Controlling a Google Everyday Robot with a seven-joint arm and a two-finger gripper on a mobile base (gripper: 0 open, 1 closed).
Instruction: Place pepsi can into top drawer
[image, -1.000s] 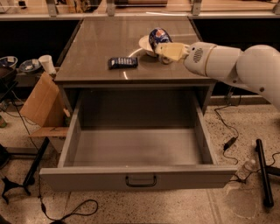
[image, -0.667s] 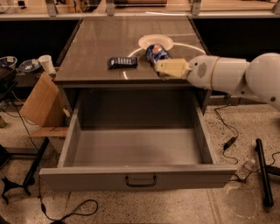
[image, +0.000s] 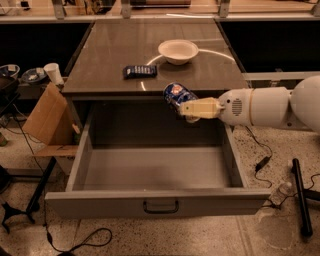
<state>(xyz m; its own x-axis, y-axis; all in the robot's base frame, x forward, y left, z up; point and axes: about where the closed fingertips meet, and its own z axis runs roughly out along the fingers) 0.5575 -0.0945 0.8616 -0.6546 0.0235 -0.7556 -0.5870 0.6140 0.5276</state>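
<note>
Next, my gripper lets go of the pepsi can on the middle of the drawer's bottom (image: 172, 159), behind the dark handle.
The blue pepsi can (image: 176, 94) is held tilted in my gripper (image: 189, 107), which reaches in from the right on a white arm. The gripper is shut on the can and holds it in the air over the back right part of the open top drawer (image: 155, 167), just in front of the cabinet top's front edge. The drawer is pulled fully out; its grey front panel has a small dark handle (image: 160, 206). Its inside shows nothing in it.
A white bowl (image: 178, 51) and a flat dark blue snack packet (image: 139, 71) lie on the cabinet top (image: 120, 45). A cardboard box (image: 46, 117) leans at the left. Cables and a black bar (image: 300, 195) lie on the floor at the right.
My gripper has carried the can from the bowl on the cabinet top forward and down, past the front edge, to above the open drawer. The bowl now stands uncovered.
</note>
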